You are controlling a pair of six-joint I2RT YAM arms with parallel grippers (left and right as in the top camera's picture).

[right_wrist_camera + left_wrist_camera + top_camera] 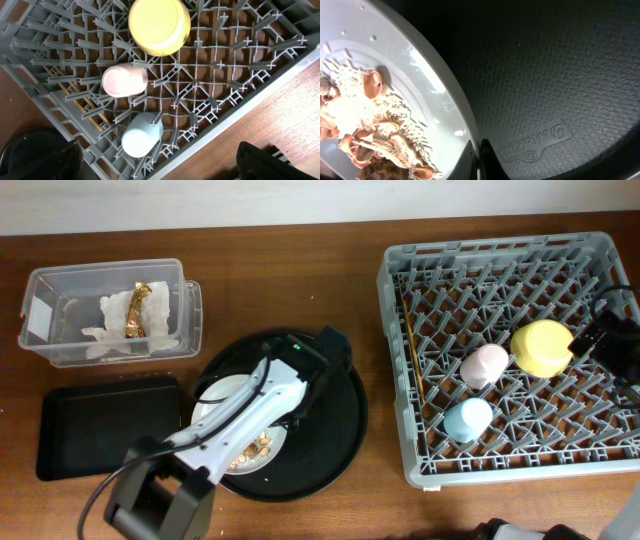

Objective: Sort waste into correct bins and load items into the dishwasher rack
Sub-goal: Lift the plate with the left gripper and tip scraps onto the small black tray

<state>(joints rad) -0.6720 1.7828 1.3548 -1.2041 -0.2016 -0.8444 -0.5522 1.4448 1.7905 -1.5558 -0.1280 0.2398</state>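
Observation:
Next, my left gripper releases the white plate close to the middle of the round black tray (294, 399), a little toward the side where the dishwasher rack is.
My left gripper (297, 418) (479, 160) is shut on the right rim of the white plate (222, 405) (395, 65). The plate is raised above the round black tray (330, 450) (555, 75) and holds tan food scraps (255, 452) (375, 125). The dishwasher rack (500, 255) (240, 100) holds the yellow bowl (541, 347) (159, 25), pink cup (484, 365) (124, 80), blue cup (467, 418) (141, 135) and chopsticks (415, 350) (75, 97). My right gripper (603, 332) hovers open and empty over the rack's right side, beside the bowl.
The clear box (60, 285) at the far left holds the white napkin (115, 315) and gold-brown wrapper (138, 308). The shallow black rectangular tray (105, 425) lies in front of it, left of the round tray. My left arm reaches across the plate.

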